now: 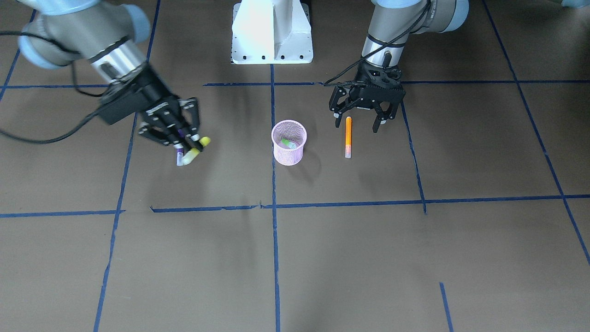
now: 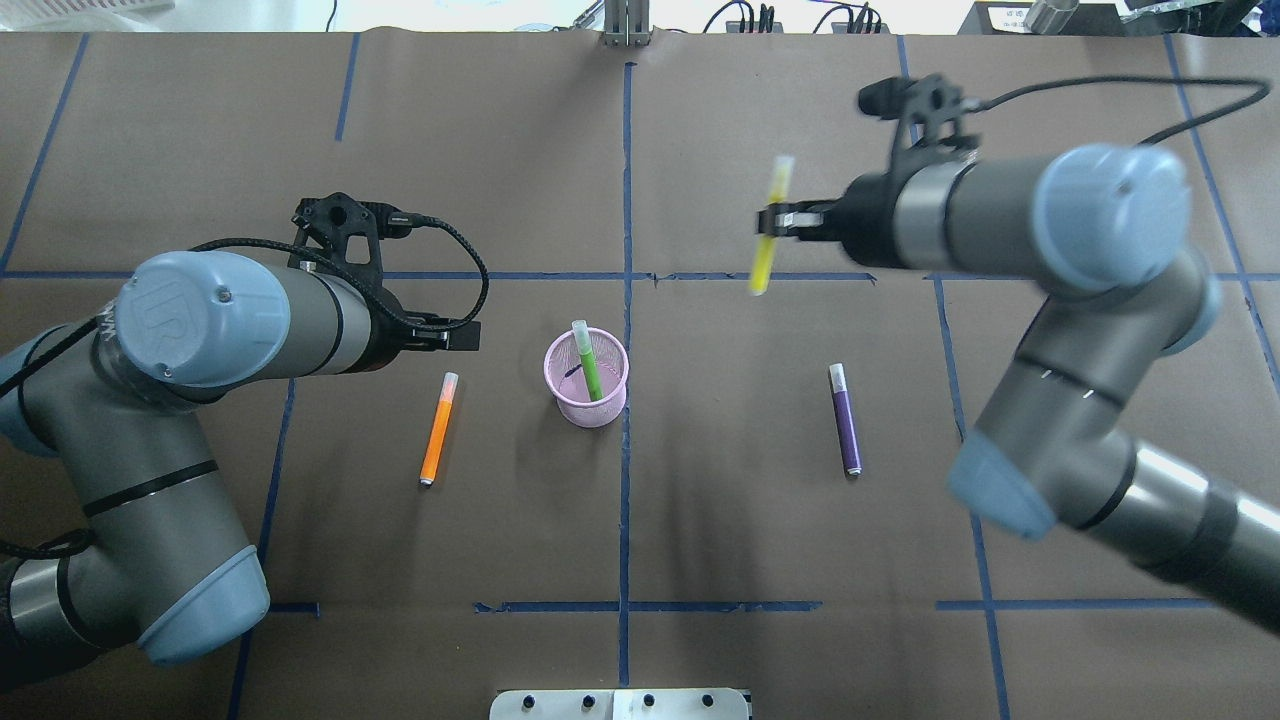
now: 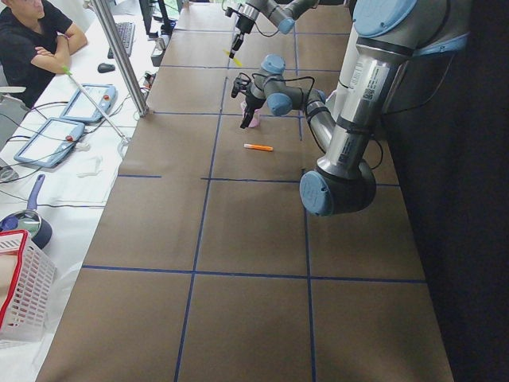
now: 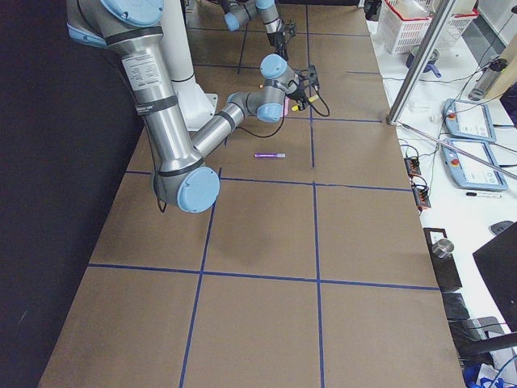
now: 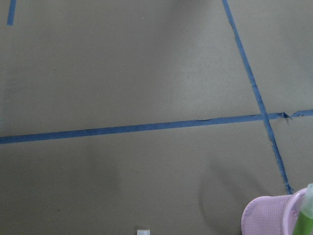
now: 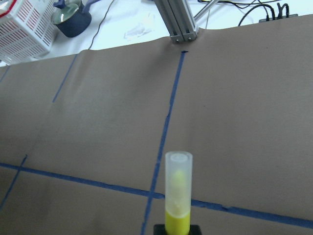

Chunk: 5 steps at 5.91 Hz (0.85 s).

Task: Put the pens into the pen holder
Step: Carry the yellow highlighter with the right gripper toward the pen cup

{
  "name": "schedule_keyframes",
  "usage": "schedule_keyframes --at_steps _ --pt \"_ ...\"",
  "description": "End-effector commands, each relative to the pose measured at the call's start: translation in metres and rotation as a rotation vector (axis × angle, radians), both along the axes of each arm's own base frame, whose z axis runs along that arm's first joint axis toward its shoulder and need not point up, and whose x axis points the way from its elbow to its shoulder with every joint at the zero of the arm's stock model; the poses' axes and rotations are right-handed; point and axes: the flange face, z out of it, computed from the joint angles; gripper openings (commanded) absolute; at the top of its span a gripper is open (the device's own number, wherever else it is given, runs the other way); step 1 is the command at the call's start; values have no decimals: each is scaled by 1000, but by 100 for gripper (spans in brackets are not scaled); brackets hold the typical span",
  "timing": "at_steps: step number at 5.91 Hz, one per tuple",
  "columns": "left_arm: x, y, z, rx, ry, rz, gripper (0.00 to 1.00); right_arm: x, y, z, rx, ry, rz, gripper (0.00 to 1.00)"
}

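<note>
The robot's right gripper needs to release the yellowish pen inside the pink mesh pen holder (image 1: pixel 292 142), against the green pen.
The pink mesh pen holder (image 2: pixel 587 392) stands at the table's centre with a green pen (image 2: pixel 588 366) leaning inside it. My right gripper (image 2: pixel 775 222) is shut on a yellowish pen (image 2: pixel 767 232) and holds it in the air, beyond and to the right of the holder. A purple pen (image 2: pixel 845 420) lies on the table right of the holder. An orange pen (image 1: pixel 348 136) lies left of the holder. My left gripper (image 1: pixel 358 121) is open, just above that pen's far end. The left wrist view shows the holder (image 5: pixel 266 215). The right wrist view shows the held pen's pale cap (image 6: pixel 178 183).
The robot's white base (image 1: pixel 272 32) stands at the near table edge. Blue tape lines (image 1: pixel 274 206) cross the brown table cover. An operator (image 3: pixel 36 40) sits beyond the far edge, beside tablets and a white basket (image 3: pixel 20 286).
</note>
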Motion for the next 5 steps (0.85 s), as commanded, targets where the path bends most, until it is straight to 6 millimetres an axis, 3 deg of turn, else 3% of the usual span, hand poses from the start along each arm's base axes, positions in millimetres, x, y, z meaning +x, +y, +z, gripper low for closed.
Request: schedule_keyframes --at_steps 1,3,4,5 --pt "10 0 12 -36 -10 38 100 -64 56 -32 4 -58 97 1" --pt "13 -2 18 -43 -20 38 100 -106 100 -38 39 -45 182 2" --pt "12 -2 18 -46 -20 34 100 -112 106 -40 48 -39 216 2" --pt "11 -2 18 -46 -20 34 100 -135 94 -54 54 -6 277 3"
